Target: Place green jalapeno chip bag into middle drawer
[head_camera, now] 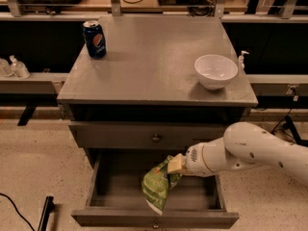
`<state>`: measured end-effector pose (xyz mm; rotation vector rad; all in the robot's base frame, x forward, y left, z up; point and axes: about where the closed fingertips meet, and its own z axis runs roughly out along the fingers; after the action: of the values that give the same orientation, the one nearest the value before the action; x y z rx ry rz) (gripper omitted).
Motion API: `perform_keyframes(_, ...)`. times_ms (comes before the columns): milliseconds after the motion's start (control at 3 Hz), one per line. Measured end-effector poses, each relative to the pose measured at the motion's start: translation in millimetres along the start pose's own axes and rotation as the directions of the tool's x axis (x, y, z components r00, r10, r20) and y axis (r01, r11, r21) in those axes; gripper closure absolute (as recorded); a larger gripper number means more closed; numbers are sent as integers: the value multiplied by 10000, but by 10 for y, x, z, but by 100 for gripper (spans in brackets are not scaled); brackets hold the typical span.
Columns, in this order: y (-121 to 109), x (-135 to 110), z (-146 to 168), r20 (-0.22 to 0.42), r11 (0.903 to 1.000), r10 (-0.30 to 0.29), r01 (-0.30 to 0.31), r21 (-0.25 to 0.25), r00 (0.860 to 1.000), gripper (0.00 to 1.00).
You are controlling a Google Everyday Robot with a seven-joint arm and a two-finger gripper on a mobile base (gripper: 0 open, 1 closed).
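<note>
I will lower the green jalapeno chip bag with my gripper and set it down on the open middle drawer's bottom, near its centre [161, 185].
The green jalapeno chip bag [156, 186] hangs crumpled from my gripper [174, 165], which is shut on the bag's top edge. The bag dangles inside the open middle drawer [115, 192], near its centre, with its lower end close to the drawer's front wall [154, 219]. I cannot tell whether the bag touches the drawer floor. My white arm [250, 150] reaches in from the right, above the drawer's right side.
The upper drawer front [154, 136] with a round knob is shut. On the grey cabinet top [154, 61] stand a blue soda can [94, 39] at the back left and a white bowl [216, 71] at the right. A cable [19, 211] lies on the floor at left.
</note>
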<state>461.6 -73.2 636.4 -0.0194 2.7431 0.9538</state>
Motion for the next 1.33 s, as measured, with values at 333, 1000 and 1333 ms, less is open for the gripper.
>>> perform_keyframes(333, -377, -84, 377, 280, 9888, 1457, -1446, -381, 9889, 100)
perform_keyframes(1000, -958, -255, 996, 1020, 9220, 3778, -3638, -1323, 9203, 100)
perform_keyframes(1333, -1205, -252, 1210, 1255, 8975, 4356, -4194, -1362, 8913, 100)
